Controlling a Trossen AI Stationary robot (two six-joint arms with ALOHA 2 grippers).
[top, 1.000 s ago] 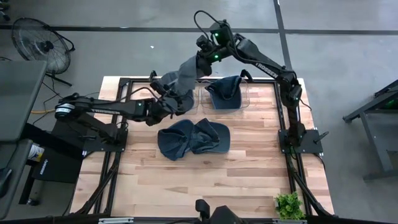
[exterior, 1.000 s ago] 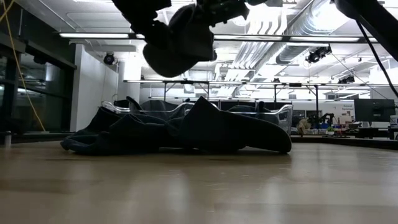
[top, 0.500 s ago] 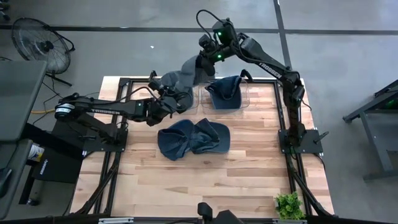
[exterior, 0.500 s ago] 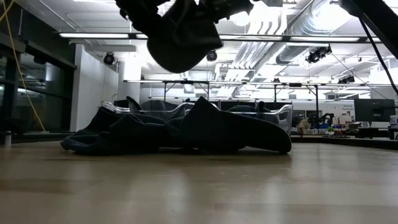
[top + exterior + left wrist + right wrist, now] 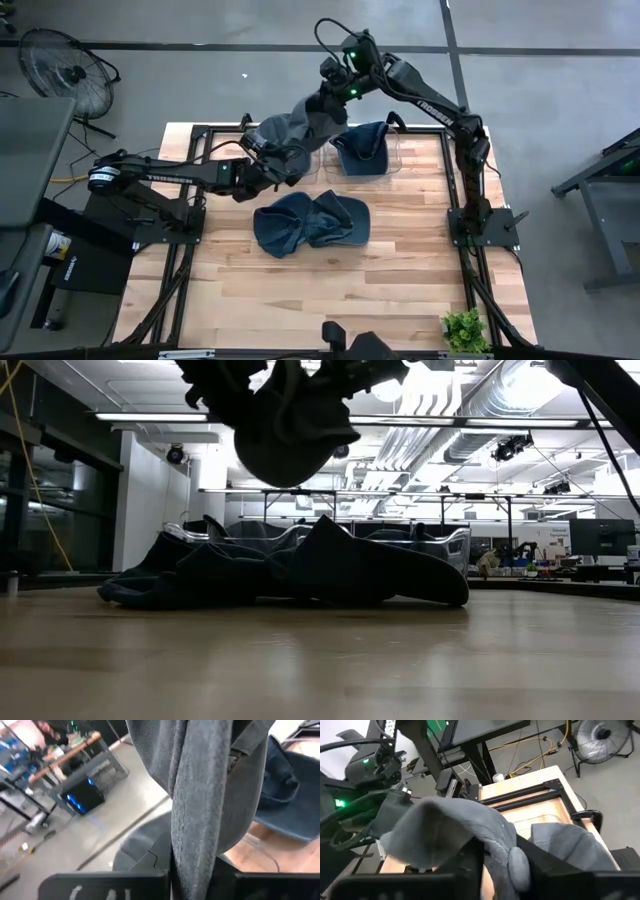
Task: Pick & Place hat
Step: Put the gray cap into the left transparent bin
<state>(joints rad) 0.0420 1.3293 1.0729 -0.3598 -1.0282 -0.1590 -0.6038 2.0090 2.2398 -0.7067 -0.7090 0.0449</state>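
My left gripper needs to release the grey hat in the clear container (image 5: 290,141) next to the container of the blue hat.
A grey hat (image 5: 290,128) hangs in the air over the table's far left part, stretched between my two grippers. My left gripper (image 5: 272,160) is shut on its lower left end. My right gripper (image 5: 330,103) is at its upper right end, near the table's far edge, with cloth between its fingers. In the low view the grey hat (image 5: 290,430) sags as a rounded bulge well above the table. Blue hats (image 5: 310,222) lie in a heap on the table's middle. My left gripper pinches a hanging fold of the grey hat's cloth (image 5: 192,855) between its two fingers, coming level from the table's left. The hat is clear of the table. My right gripper has a bunched fold of the hat (image 5: 512,862) filling the gap between its two fingers, coming from above and the far right. That end is held highest.
A clear container (image 5: 392,150) at the far right holds another blue hat (image 5: 362,148). The heap of blue hats (image 5: 290,575) lies below the hanging hat. A small green plant (image 5: 465,328) stands at the near right corner. A fan (image 5: 65,65) stands on the floor.
The grey hat has stayed in the air between the two arms. Its hanging bulge has bunched up and drawn a little toward the right gripper. The right gripper has kept its place at the hat's upper end.
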